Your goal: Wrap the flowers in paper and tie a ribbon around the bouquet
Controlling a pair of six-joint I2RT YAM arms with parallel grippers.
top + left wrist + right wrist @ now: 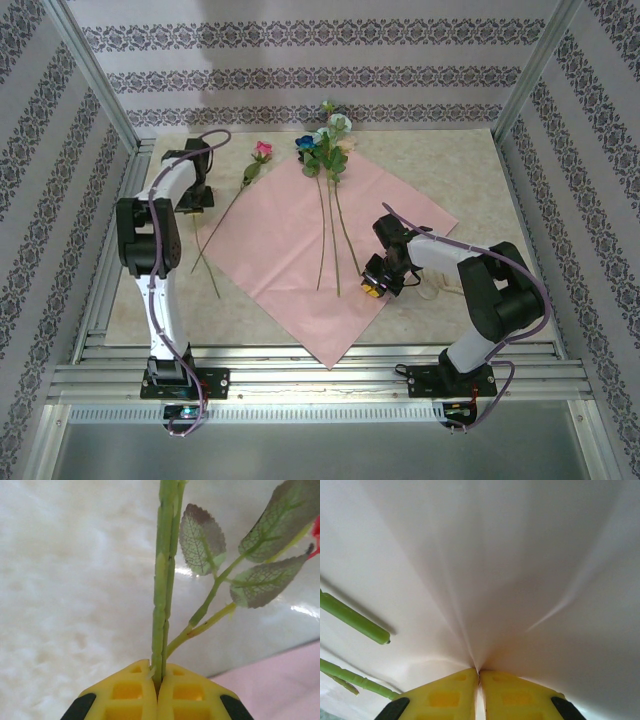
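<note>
Next, I let go of the flower's green stem, now over the bare table, with my left gripper on the pink paper (321, 203) among the stems below the blue flower head.
The pink paper (310, 235) lies flat on the table like a diamond. Three of the flowers, with blue, pale teal and peach blooms (322, 140), rest on it, their stems (335, 240) running toward me. A pink bloom (262, 150) lies off the paper's left edge. My left gripper (197, 207) is shut on that flower's green stem (160, 605), just below its leaves (202, 540), over the bare table. My right gripper (376, 281) is shut on a pinched fold of the paper (485, 580) near its right edge, with two stem ends (357, 622) to its left. The pale ribbon (436, 288) lies beside the right arm.
The marbled tabletop (470, 170) is walled by patterned panels and aluminium posts (95, 70). A metal rail (300, 375) runs along the near edge by both arm bases. A corner of the pink paper (280, 680) shows just right of my left fingers.
</note>
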